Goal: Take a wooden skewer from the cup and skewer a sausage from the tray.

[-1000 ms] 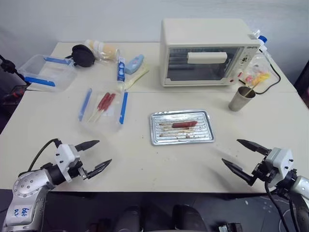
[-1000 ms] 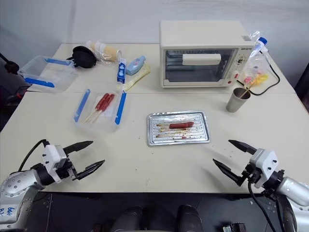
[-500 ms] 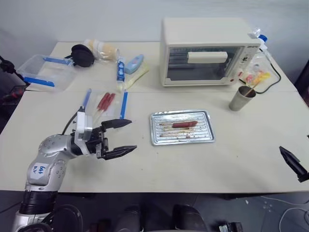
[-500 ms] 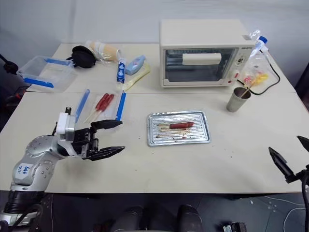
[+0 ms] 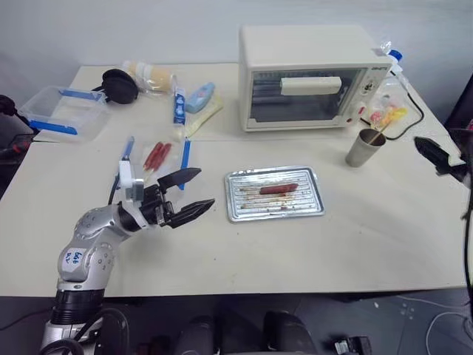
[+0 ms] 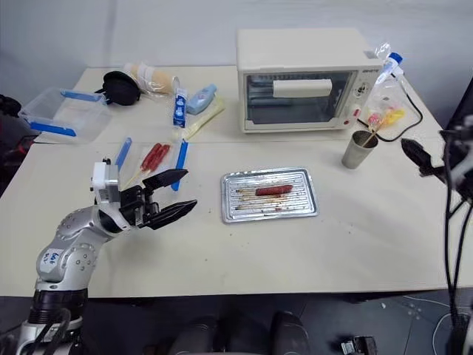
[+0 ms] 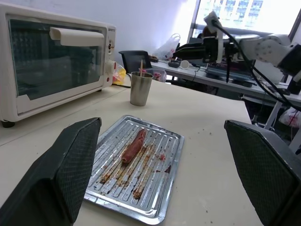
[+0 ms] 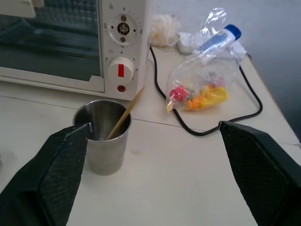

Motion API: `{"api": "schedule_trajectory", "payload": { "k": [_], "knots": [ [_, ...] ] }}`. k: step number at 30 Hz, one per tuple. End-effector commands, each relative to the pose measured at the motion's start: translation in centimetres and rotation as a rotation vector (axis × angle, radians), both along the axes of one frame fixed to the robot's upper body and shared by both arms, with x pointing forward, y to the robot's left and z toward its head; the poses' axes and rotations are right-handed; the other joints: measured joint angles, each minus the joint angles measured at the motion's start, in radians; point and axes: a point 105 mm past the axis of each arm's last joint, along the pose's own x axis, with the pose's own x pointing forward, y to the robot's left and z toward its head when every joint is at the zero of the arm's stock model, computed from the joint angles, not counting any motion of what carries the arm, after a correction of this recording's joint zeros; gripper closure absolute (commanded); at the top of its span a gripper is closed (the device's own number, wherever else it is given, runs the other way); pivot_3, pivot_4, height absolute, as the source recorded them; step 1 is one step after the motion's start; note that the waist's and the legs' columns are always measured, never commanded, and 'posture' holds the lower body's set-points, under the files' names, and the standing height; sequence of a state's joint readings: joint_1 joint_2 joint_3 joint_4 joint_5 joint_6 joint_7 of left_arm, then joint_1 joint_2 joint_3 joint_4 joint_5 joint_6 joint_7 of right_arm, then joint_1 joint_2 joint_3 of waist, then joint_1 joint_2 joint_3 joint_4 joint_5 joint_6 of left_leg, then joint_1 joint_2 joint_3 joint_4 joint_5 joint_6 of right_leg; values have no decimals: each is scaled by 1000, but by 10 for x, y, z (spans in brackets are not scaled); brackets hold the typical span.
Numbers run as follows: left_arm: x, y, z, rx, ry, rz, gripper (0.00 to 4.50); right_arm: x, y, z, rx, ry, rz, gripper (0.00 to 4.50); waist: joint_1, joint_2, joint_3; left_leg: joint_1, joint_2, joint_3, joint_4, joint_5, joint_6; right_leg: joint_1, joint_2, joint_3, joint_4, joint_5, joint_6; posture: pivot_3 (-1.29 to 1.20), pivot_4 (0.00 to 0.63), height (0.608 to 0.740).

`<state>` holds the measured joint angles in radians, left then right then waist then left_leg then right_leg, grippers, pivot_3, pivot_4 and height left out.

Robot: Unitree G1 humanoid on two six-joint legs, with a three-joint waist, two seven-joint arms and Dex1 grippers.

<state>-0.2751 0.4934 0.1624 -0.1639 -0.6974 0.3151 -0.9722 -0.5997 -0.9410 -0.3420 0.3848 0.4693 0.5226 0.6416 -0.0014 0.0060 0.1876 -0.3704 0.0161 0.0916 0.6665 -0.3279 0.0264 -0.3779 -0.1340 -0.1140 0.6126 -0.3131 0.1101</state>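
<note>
My right gripper needs to next move to the wooden skewer's upper part (image 5: 383, 129) (image 8: 132, 104), which sticks out above the rim of the grey metal cup, and close there.
The silver tray (image 5: 240, 207) lies mid-table with one reddish-brown sausage (image 5: 278, 188) on its ridges. My left gripper (image 5: 206, 186) hovers open just left of the tray, pointing at it; the left wrist view shows the sausage (image 7: 134, 145) ahead between the spread fingers (image 7: 70, 174). The grey metal cup (image 5: 362, 148) stands in front of the oven's right end with a wooden skewer (image 8: 124, 115) leaning inside. My right gripper (image 8: 154, 126) is open and empty, raised at the table's right side, facing the cup (image 8: 103, 136) from a short distance.
A cream toaster oven (image 5: 307, 74) stands behind the tray. A plastic bag of colourful items (image 8: 202, 89) and a black cable (image 8: 188, 129) lie behind the cup. A clear lid with red sausages on sticks (image 5: 157, 157), tubes (image 5: 177, 103) and a clear box (image 5: 63, 111) sit at the left.
My left gripper rose from the front edge and moved right, close to the tray. My right gripper swung from the front right corner up and back, beside the cup. Both stayed open.
</note>
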Motion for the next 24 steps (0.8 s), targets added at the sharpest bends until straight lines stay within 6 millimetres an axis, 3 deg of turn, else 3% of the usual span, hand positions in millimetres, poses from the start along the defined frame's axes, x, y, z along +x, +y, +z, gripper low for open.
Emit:
{"api": "schedule_trajectory", "payload": {
  "k": [1,6,11,22,24],
  "knots": [
    [-8,-7,12,-17,-50,-22,49,15,-9,0,-31,83,-30,0,3,0,0,-1,0,0,0,0,0,0,0,-1,-1,0,0,0,150,740],
    [-10,-12,10,-33,-44,-12,49,48,0,10,8,57,-43,0,-3,0,1,-2,-1,2,0,0,1,-1,0,-7,-2,1,2,0,150,740],
    [-11,-16,10,-43,-42,-7,49,65,13,10,96,44,-27,0,-3,0,1,-2,-1,2,1,0,0,-1,0,-8,-1,1,3,0,150,740],
    [-10,-16,11,-40,-49,-7,49,81,38,8,136,44,5,0,-3,0,1,-2,-1,2,1,0,1,-1,0,-8,-1,1,3,0,150,740],
    [-10,-16,12,-40,-51,-5,0,81,37,6,154,47,-3,391,-4,0,1,-2,-1,2,1,0,1,-1,0,-8,0,1,2,0,150,740]
  ]
}}
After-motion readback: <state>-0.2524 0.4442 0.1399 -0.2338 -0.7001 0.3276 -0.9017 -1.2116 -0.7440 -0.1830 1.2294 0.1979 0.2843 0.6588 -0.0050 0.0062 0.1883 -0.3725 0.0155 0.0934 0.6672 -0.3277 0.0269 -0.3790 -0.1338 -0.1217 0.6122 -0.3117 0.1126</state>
